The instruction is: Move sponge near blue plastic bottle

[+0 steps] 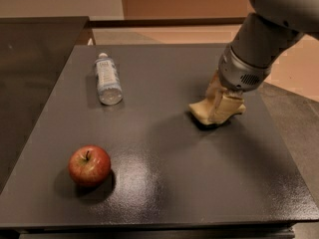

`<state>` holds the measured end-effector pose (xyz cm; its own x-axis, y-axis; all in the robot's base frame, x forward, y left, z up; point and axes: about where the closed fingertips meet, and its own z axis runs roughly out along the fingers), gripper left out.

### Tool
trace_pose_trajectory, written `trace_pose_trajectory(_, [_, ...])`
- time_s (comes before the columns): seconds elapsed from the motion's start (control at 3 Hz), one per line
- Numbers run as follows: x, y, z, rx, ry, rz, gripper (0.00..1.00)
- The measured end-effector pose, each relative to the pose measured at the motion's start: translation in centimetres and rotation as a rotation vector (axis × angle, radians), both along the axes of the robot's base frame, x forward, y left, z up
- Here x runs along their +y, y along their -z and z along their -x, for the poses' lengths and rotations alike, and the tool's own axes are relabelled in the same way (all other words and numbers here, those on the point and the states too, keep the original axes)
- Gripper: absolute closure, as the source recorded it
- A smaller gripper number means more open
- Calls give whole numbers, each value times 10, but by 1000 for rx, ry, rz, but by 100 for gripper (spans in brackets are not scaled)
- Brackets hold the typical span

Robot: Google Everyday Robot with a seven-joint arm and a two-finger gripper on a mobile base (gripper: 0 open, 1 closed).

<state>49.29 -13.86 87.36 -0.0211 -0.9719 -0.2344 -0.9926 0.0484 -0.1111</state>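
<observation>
The sponge will be let go on the dark table (146, 81) beside the blue plastic bottle, on the bottle's side that faces my gripper.
The pale yellow sponge (201, 111) is at the right middle of the dark table (164, 183), held between the tan fingers (225, 107) of my gripper (219, 114). The gripper comes down from the grey arm at the upper right and is shut on the sponge, which sits at or just above the tabletop with a shadow under it. The blue plastic bottle (107, 78) lies on its side at the back left of the table, white cap pointing away, well to the left of the sponge.
A red apple (89, 165) stands at the front left of the table. A second dark surface (30, 73) adjoins on the left. The table's right edge (284, 148) runs close behind the gripper, with floor beyond.
</observation>
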Motion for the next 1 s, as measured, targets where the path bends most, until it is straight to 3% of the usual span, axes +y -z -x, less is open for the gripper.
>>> trace_pose_trajectory(0.33, [23,-15,-22,-42,-15,-10,100])
trace_pose_trajectory(1.0, [72,-30,-68,-87,-24,-90,100])
